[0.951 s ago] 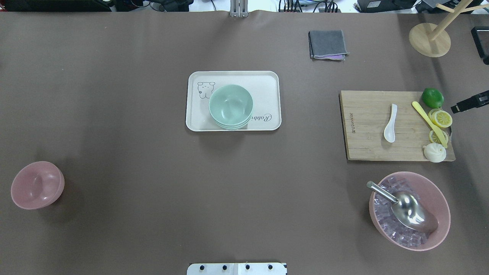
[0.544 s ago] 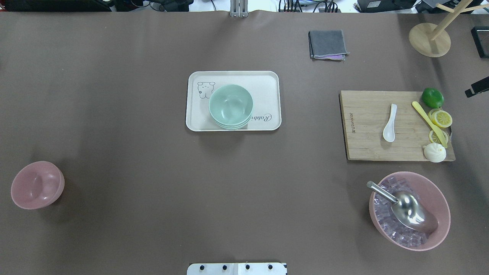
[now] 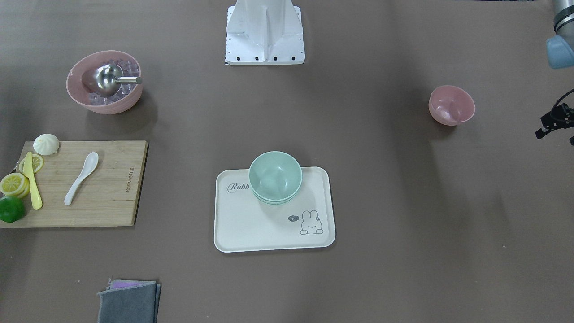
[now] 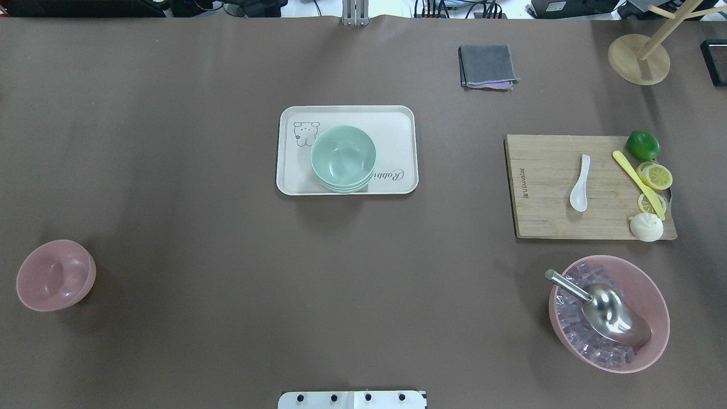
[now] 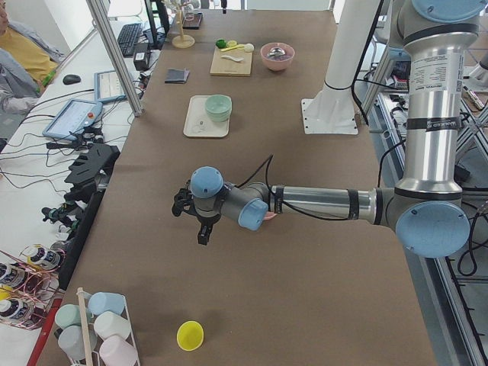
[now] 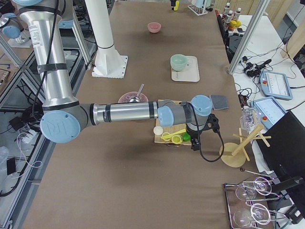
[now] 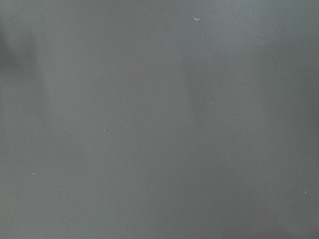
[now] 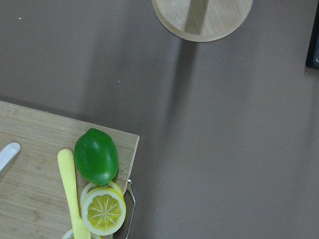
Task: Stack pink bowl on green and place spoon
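I should next close my left gripper on the small pink bowl's rim (image 3: 473,111), on the side away from the white rabbit tray.
The small pink bowl (image 4: 55,275) stands empty at the table's near left, also in the front view (image 3: 451,105). Stacked green bowls (image 4: 343,158) sit on the white rabbit tray (image 4: 397,122) at the centre. The white spoon (image 4: 580,183) lies on the wooden cutting board (image 4: 545,221); its tip shows in the right wrist view (image 8: 7,153). My left gripper (image 5: 201,232) hovers beyond the pink bowl, over the table's left part; its black edge shows in the front view (image 3: 554,123). My right gripper (image 6: 194,143) hangs past the board's lime corner. The left one is open; I cannot tell whether the right is open or shut.
A large pink bowl of ice cubes (image 4: 653,307) holds a metal scoop (image 4: 610,312) at near right. A lime (image 4: 643,145), lemon slices (image 4: 656,176), a yellow knife (image 4: 630,170) and a bun (image 4: 646,226) crowd the board's right edge. A grey cloth (image 4: 487,66) and wooden stand (image 4: 639,58) are far back.
The right gripper's black tip at the overhead view's right edge has moved up and right, out of that view. The bowls and spoon have not moved.
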`<state>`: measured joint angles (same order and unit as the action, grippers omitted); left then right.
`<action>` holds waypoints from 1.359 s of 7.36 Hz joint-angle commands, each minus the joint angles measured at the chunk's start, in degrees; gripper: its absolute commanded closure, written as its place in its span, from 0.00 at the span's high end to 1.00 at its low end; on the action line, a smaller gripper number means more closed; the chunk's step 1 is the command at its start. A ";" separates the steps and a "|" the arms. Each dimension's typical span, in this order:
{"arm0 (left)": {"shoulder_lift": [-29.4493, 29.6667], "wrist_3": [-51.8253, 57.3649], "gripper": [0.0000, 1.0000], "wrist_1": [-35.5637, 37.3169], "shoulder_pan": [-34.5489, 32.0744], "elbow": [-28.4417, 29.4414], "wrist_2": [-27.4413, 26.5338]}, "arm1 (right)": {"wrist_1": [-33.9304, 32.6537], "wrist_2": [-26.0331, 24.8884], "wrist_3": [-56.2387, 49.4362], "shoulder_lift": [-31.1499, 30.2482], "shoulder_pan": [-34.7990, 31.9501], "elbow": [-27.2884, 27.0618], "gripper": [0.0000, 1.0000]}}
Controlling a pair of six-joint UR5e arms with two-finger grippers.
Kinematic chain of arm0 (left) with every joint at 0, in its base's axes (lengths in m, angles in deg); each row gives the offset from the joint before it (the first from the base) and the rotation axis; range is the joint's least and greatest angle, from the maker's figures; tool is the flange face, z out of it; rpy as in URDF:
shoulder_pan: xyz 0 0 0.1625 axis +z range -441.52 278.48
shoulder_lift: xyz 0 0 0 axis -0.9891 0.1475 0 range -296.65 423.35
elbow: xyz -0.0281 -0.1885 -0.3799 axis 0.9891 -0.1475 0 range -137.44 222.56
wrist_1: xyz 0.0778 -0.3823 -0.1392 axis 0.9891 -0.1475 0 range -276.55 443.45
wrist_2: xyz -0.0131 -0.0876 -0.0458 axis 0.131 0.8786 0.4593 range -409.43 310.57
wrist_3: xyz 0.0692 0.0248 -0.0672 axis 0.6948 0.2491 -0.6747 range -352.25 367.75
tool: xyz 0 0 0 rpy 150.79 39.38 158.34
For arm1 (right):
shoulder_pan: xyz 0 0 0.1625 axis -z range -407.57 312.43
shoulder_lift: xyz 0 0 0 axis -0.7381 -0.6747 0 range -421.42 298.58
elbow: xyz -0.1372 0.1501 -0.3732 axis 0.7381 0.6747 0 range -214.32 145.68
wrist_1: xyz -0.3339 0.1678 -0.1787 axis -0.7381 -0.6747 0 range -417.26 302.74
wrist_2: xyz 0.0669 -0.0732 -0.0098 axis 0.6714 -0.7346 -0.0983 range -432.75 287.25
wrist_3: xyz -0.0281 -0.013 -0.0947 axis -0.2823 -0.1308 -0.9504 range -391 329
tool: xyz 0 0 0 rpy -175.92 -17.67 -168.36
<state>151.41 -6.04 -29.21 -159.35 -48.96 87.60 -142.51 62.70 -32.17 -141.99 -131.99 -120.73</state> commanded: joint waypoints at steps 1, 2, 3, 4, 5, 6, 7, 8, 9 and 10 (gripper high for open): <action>-0.25 0.08 0.99 3.40 -2.56 0.54 0.52 | -0.01 0.96 -0.33 -0.11 -0.22 -0.17 1.00; -0.43 -0.01 0.98 3.24 -2.59 0.46 1.05 | 0.34 0.87 -0.33 -0.11 -0.22 -0.17 1.00; -0.69 -0.01 0.98 2.81 -2.67 0.20 1.14 | 0.34 1.22 0.10 -0.29 -0.22 0.01 1.00; -0.69 -0.10 0.99 2.72 -2.67 0.20 1.05 | 0.69 2.27 0.02 -0.98 -0.22 -0.17 1.00; 0.09 -0.62 0.99 2.71 -2.67 -0.06 0.79 | 0.70 2.36 0.37 -0.90 -0.13 -0.34 1.00; -0.16 -0.80 0.99 2.80 -2.67 -1.11 0.53 | 0.70 2.37 0.54 -0.90 0.22 -0.34 1.00; -0.08 -0.80 0.99 2.71 -2.59 -1.64 0.52 | 0.78 2.37 0.46 -0.73 0.83 -0.52 1.00; -0.60 -0.80 0.99 2.71 -2.59 -3.13 0.52 | 1.39 2.37 0.55 -0.64 2.06 -0.78 1.00; -0.60 -0.80 0.99 2.54 -2.41 -3.14 0.87 | 2.27 2.37 1.50 -0.64 3.37 -1.04 1.00; -0.60 -1.58 0.99 2.54 -2.32 -3.49 1.22 | 2.45 2.28 4.73 -0.55 4.78 -1.92 1.00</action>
<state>150.87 -7.02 -26.61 -161.81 -51.96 88.44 -140.58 65.05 -30.27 -142.64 -128.95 -121.84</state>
